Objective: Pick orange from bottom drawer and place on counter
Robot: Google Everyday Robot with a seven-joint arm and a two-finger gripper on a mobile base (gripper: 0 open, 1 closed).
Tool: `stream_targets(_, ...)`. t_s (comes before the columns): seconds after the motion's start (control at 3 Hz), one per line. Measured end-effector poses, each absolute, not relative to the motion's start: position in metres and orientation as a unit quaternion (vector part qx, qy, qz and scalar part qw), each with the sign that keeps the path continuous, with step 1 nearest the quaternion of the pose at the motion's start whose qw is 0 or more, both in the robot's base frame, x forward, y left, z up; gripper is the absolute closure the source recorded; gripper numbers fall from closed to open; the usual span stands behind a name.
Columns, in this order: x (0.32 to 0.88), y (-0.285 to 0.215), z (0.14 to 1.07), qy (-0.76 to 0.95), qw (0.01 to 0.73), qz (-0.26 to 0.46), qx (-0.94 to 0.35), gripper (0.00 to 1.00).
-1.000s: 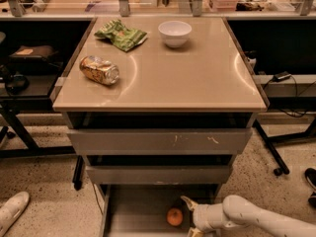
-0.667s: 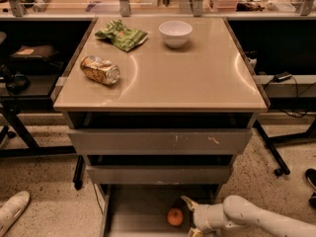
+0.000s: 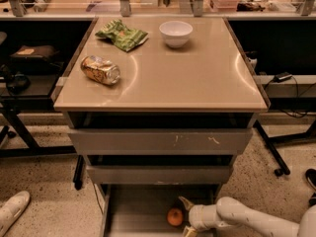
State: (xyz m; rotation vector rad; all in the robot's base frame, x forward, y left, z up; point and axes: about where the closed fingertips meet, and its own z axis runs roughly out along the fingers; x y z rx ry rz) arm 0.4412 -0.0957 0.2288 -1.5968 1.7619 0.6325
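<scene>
Next, I move over the open bottom drawer's orange and close around the orange's middle [image 3: 176,217].
The orange [image 3: 175,217] lies on the grey floor of the open bottom drawer [image 3: 138,216], near its right side. My gripper [image 3: 186,217] reaches in from the lower right on a white arm and sits just right of the orange. Its two yellowish fingers are spread, one above and one below the fruit's right side, not closed on it. The beige counter [image 3: 197,78] tops the grey cabinet above.
On the counter are a white bowl [image 3: 176,33], a green snack bag [image 3: 122,35] and a crushed gold can [image 3: 100,69]. The two drawers [image 3: 160,141] above the bottom one are closed. A white shoe [image 3: 12,210] is at the lower left.
</scene>
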Motion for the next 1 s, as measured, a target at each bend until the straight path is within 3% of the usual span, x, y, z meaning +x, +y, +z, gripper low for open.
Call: stream_targets(1.0, 0.479, -0.094, 0.139, 0.691, 0.345, 0.265, -0.577, 0.00)
